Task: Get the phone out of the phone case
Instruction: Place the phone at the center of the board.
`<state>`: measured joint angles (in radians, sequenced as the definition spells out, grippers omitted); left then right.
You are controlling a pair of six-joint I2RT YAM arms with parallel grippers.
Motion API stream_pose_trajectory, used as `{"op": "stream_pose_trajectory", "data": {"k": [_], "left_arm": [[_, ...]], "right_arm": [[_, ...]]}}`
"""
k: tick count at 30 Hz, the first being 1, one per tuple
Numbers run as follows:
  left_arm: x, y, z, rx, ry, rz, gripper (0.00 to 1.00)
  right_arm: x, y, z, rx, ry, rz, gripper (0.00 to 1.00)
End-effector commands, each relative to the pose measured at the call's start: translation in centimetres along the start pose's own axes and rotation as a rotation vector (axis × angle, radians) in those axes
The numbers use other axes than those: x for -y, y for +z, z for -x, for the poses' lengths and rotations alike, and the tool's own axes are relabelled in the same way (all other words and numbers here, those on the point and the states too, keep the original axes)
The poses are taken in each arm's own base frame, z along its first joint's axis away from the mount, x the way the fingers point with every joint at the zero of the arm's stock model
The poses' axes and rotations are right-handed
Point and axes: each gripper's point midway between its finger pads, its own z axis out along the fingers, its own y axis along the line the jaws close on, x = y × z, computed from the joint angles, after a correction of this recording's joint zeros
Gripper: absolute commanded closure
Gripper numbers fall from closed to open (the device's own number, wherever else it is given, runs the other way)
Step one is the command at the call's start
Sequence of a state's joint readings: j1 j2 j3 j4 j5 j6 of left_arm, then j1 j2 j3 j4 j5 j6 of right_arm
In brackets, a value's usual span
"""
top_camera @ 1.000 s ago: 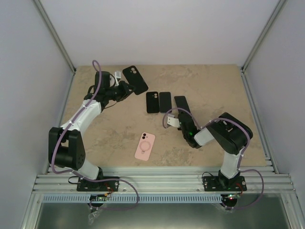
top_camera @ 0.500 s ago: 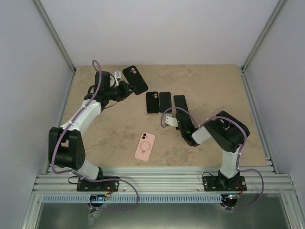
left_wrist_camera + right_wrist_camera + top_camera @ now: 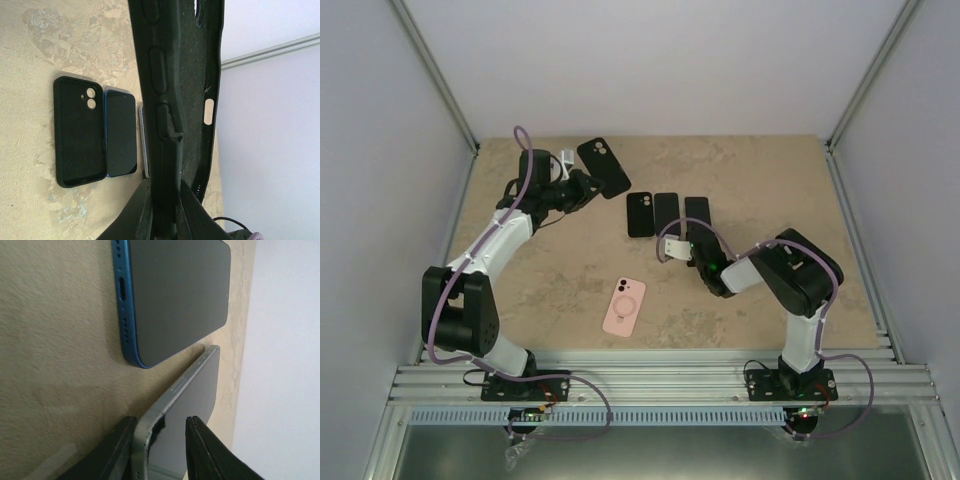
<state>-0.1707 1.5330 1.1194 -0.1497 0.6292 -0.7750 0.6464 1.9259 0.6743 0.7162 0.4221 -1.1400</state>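
The robot's left gripper should set the empty case down beside the other black case, opposite the blue phone [image 3: 610, 216] [image 3: 26, 132]. The empty case is now held up over the table.
My left gripper [image 3: 578, 185] is shut on an empty black phone case [image 3: 603, 167] and holds it up over the table's far left. In the left wrist view the case [image 3: 175, 90] stands edge-on between the fingers of that gripper [image 3: 165, 210]. My right gripper [image 3: 688, 243] is opening around the near end of a silver-edged phone [image 3: 697, 213], which lies low beside a blue phone [image 3: 666, 213]. In the right wrist view the silver phone [image 3: 195, 400] sits between the fingers of the gripper [image 3: 160, 452], its far end on the table, with the blue phone [image 3: 175, 295] beside it.
A second black case [image 3: 640, 214] with a camera cutout lies left of the blue phone; both show in the left wrist view, the case [image 3: 80, 132] and the blue phone [image 3: 121, 132]. A pink phone case [image 3: 624, 307] lies nearer the front. Walls enclose the beige table [image 3: 770, 180].
My right gripper has swung the silver phone left and straightened it, so it now lies parallel and close to the blue phone. The left arm and its case have not moved.
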Motion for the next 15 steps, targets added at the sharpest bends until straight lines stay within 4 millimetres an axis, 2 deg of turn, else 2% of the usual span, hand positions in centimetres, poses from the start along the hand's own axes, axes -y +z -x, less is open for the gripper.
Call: {"op": "stream_pose_trajectory", "data": {"k": [1,6,15], "left_arm": [[1.29,-0.56,1.30,0.036,0.027,-0.029,1.00],[1.24,-0.50,1.29,0.034,0.024,-0.030,1.00],[1.30,-0.66,1.22,0.035,0.032,-0.028,1.00]], "right_arm": [[0.25,0.65,0.12,0.024,-0.008,0.020,0.70],[0.84,1.29,0.04,0.038,-0.011,0.049,0.68],[0.23,0.83,0.98,0.100,-0.010,0.165,0.46]]}}
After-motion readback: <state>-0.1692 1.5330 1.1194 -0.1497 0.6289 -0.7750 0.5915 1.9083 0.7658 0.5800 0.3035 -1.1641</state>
